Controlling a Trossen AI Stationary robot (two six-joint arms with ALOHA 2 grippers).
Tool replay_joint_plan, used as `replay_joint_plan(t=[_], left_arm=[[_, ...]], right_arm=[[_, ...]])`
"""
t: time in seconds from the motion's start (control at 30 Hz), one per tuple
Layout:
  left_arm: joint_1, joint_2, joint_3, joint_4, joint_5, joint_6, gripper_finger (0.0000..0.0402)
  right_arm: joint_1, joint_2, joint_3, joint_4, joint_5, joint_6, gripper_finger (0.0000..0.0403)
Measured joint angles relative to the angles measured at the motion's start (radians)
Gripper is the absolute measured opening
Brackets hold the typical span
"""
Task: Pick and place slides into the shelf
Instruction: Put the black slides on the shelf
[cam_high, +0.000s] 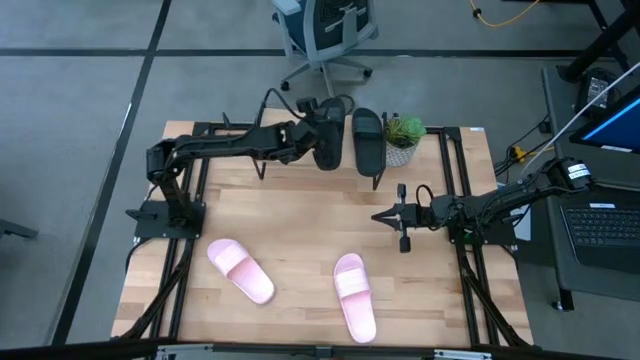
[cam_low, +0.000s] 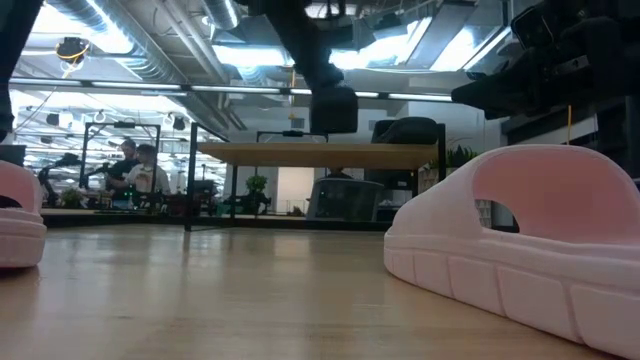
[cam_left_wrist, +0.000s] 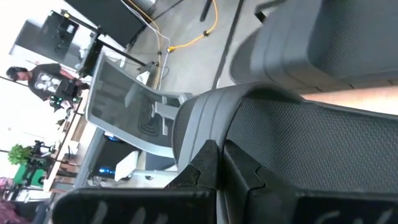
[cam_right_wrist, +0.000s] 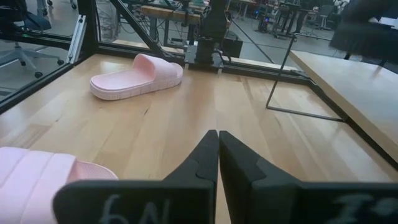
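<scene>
My left gripper will release its black slide on the shelf, snug (cam_high: 339, 142) against the black slide next to the potted plant.
One black slide lies on the shelf (cam_low: 260, 155) at the table's far edge, and my left gripper holds the other up beside it. One black slide (cam_high: 328, 158) (cam_left_wrist: 298, 143) is held in my left gripper (cam_high: 325, 138) (cam_left_wrist: 217, 152). The other black slide (cam_high: 368, 140) (cam_left_wrist: 336, 37) lies just to the right. Two pink slides (cam_high: 240, 270) (cam_high: 355, 295) rest sole-down on the near half of the table. My right gripper (cam_high: 382, 215) (cam_right_wrist: 217, 140) is shut, holds nothing, and hovers right of the table's middle. My left gripper's fingertips pinch the nearer black slide's edge, close to its rounded end (cam_left_wrist: 205, 106). They come from above, slanting toward the far edge. They hold it; its edge is between the fingers.
A small potted plant (cam_high: 403, 135) stands right of the shelf. Black frame rails (cam_high: 455, 200) run along both table sides. An office chair (cam_high: 325, 30) stands beyond the far edge. Bare wood lies between the shelf and the pink slides.
</scene>
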Motion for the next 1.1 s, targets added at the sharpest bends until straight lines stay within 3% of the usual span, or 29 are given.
replay_joint_plan(t=[1.1], left_arm=[[0.006, 0.077, 0.0, 0.085, 0.042, -0.08, 0.0]], right_arm=[[0.0, 0.0, 0.0, 0.012, 0.0, -0.002, 0.0016]])
